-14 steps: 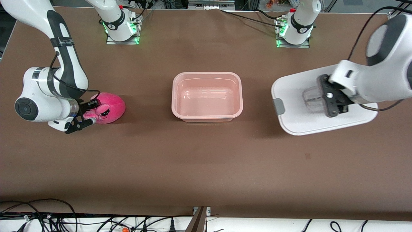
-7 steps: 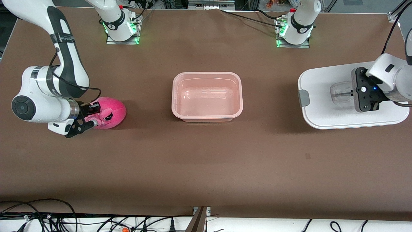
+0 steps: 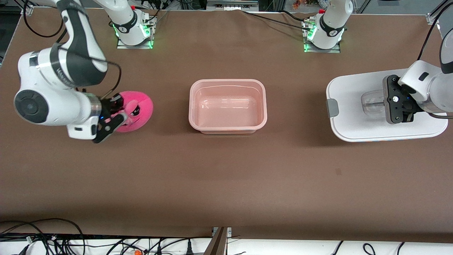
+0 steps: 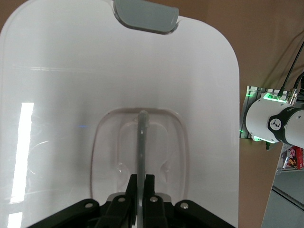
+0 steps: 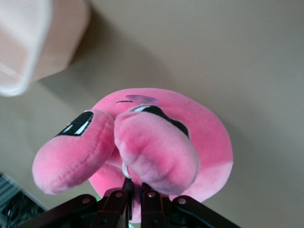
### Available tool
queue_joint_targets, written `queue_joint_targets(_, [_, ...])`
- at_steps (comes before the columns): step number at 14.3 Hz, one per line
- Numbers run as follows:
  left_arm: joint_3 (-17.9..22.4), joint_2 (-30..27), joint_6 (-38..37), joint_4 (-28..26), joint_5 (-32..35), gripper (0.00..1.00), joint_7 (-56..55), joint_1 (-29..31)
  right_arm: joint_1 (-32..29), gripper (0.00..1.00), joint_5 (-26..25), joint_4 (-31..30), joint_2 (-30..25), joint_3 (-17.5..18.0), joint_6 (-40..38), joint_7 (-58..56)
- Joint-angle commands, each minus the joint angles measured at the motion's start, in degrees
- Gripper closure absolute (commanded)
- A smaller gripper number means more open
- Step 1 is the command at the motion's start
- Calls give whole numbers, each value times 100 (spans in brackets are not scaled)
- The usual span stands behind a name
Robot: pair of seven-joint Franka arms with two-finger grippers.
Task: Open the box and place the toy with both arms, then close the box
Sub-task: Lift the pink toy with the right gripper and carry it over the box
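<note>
I need to use my right gripper to set the hot-pink toy free, letting go of it around the middle of the open pink box's bottom (image 3: 224, 108).
The open pink box (image 3: 191, 106) stands empty at the table's middle. My right gripper (image 3: 118, 115) is shut on the hot-pink toy (image 3: 141, 106) and holds it well above the table, toward the right arm's end from the box. In the right wrist view the toy (image 5: 156, 137) hangs from my right gripper (image 5: 135, 190), with the box's corner (image 5: 28, 42) close by. My left gripper (image 3: 384, 102) is shut on the clear handle (image 4: 142, 137) of the white lid (image 3: 354, 106), which is level and high at the left arm's end. The lid does not touch the table.
A grey clip (image 3: 332, 108) sits on the lid's edge that faces the box; it also shows in the left wrist view (image 4: 145, 14). The arms' bases (image 3: 132, 32) (image 3: 324, 33) stand along the table's edge farthest from the front camera. Cables (image 3: 42, 237) lie past the near edge.
My right gripper has lifted the toy and carried it toward the box. My left gripper moved the lid out toward the left arm's end, and it is still level.
</note>
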Motion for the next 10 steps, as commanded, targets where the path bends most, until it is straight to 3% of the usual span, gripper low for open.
queue_joint_targets(1, [-38, 42, -116, 115, 117, 100, 76, -19, 107, 100, -171, 209, -89, 679, -256, -52])
queue_joint_targets(5, [-108, 59, -116, 115, 28, 100, 58, -133, 1002, 100, -567, 209, -142, 725, -256, 61])
queue_joint_targets(10, [-91, 68, -125, 115, -6, 100, 58, -169, 1988, 100, -1113, 209, 95, 725, 41, 1265])
